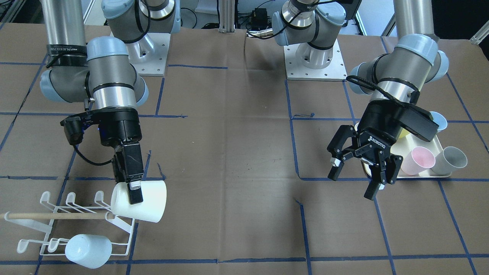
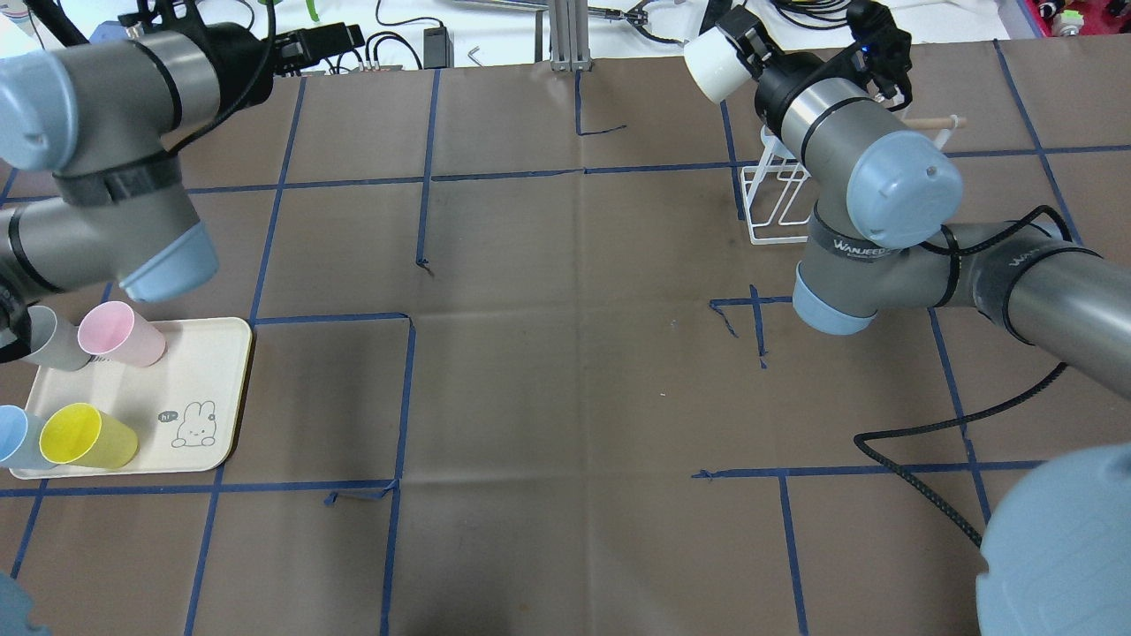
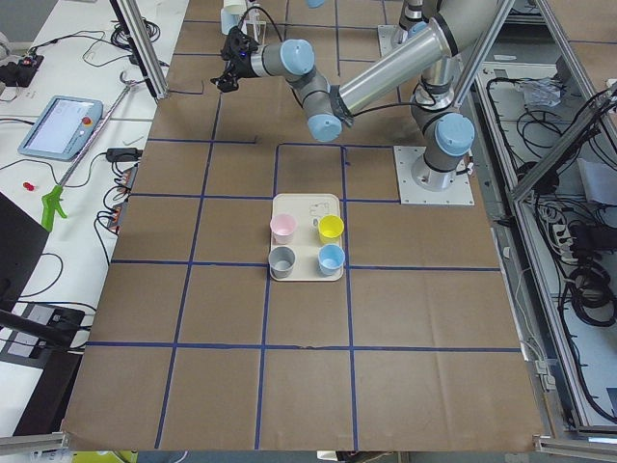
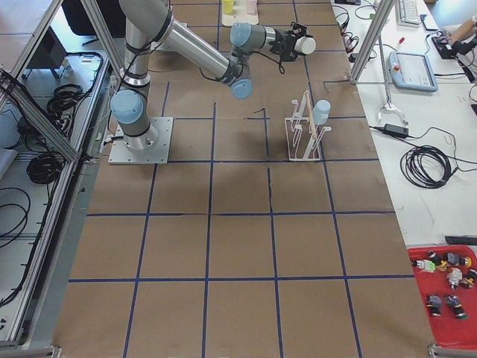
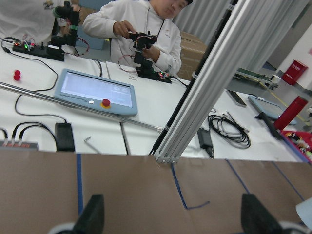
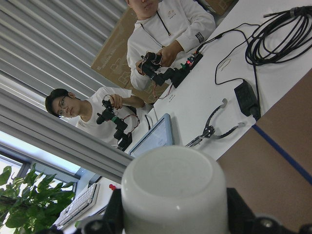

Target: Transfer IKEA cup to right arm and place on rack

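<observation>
Next, my right gripper puts the white IKEA cup on the rack's front peg (image 1: 21,245) that is farthest from the pale blue cup.
My right gripper (image 1: 134,191) is shut on a white IKEA cup (image 1: 147,201), held on its side just above the near end of the white wire rack (image 1: 70,199). The rack's wooden dowel (image 1: 53,215) ends short of the cup. In the right wrist view the cup's bottom (image 6: 173,190) fills the space between the fingers. A pale blue cup (image 1: 88,250) hangs on a front prong of the rack. My left gripper (image 1: 355,181) is open and empty, hovering beside the cream tray (image 2: 208,371). The left wrist view shows its two fingertips (image 5: 92,214) wide apart with nothing between.
The tray holds a pink cup (image 2: 119,334), a grey cup (image 2: 49,340), a yellow cup (image 2: 88,435) and a blue cup (image 2: 13,437). Brown paper with blue tape lines covers the table. Operators sit at a bench beyond the far edge.
</observation>
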